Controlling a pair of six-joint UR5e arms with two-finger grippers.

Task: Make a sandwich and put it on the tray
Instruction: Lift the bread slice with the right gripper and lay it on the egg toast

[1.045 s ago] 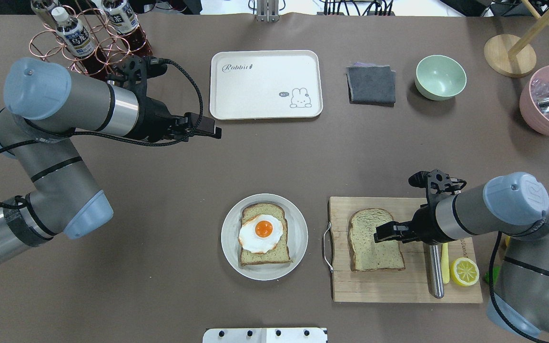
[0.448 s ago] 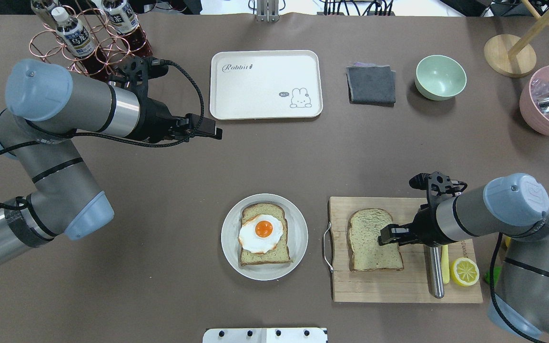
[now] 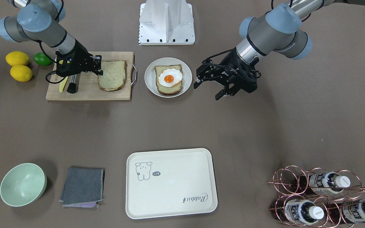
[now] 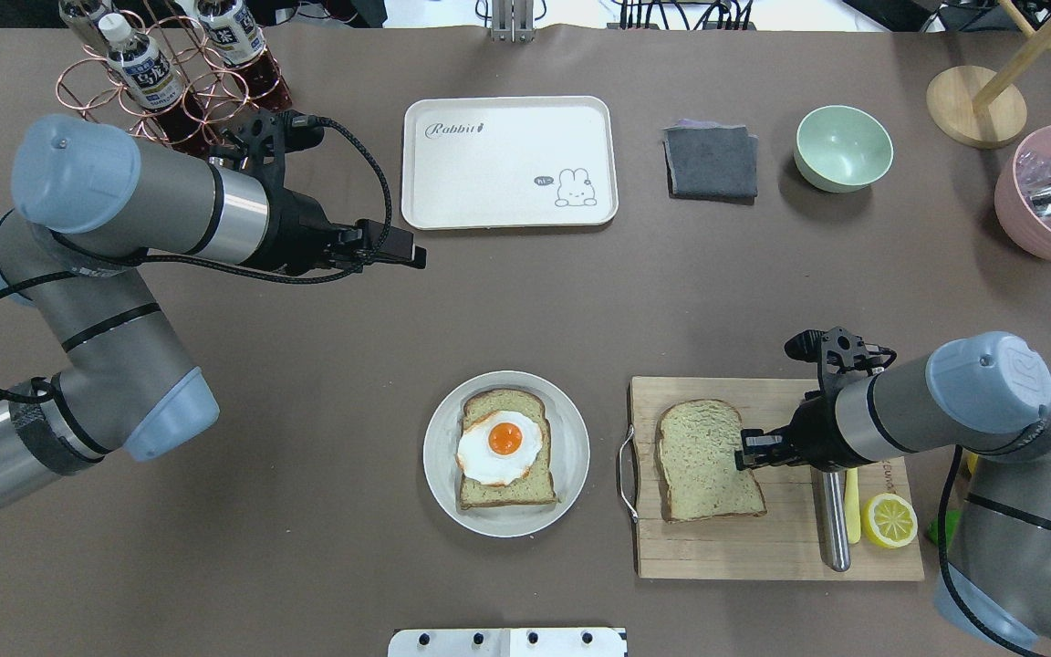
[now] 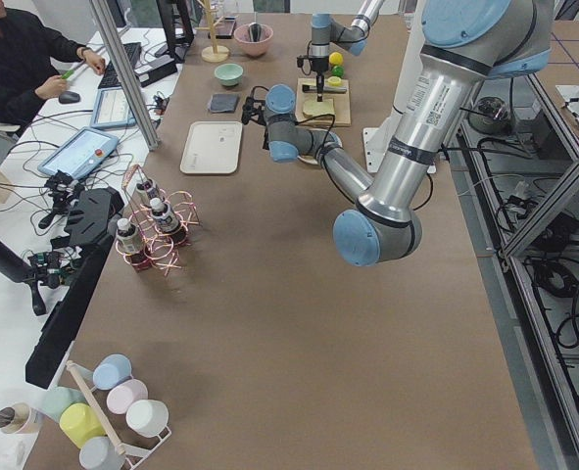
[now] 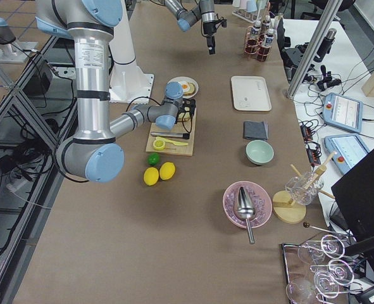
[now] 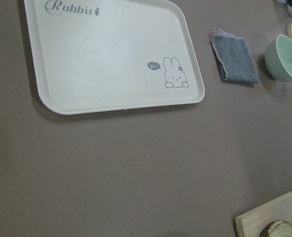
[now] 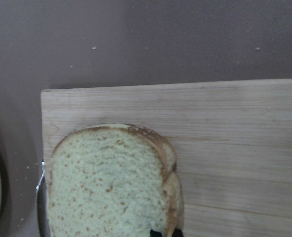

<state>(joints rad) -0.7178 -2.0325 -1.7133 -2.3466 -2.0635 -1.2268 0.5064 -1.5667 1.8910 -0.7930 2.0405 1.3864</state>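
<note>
Next, my right gripper places the second bread slice on top of the fried egg (image 3: 170, 81) on the round white plate.
A bread slice topped with a fried egg (image 4: 500, 442) lies on the round white plate (image 4: 573, 456). The second bread slice (image 4: 699, 456) lies on the wooden cutting board (image 4: 763, 547), also seen in the right wrist view (image 8: 106, 187). My right gripper (image 4: 746, 450) is shut on that slice's right crust edge, and one fingertip (image 8: 154, 232) shows at the crust. My left gripper (image 3: 206, 91) is open and empty, held above the bare table between plate and tray. The cream tray (image 4: 507, 160) marked "Rabbit" stands empty at the far side and also shows in the left wrist view (image 7: 111, 59).
A steel-handled tool (image 4: 836, 520), a yellow knife and a lemon half (image 4: 889, 520) lie on the board's right. A grey cloth (image 4: 711, 162), a green bowl (image 4: 843, 146) and a pink bowl (image 4: 1050, 196) are at the far right. A copper bottle rack (image 4: 170, 73) stands at the far left.
My right gripper closed on the slice at its right edge. The slice shifted slightly left and turned a little. The left arm barely moved.
</note>
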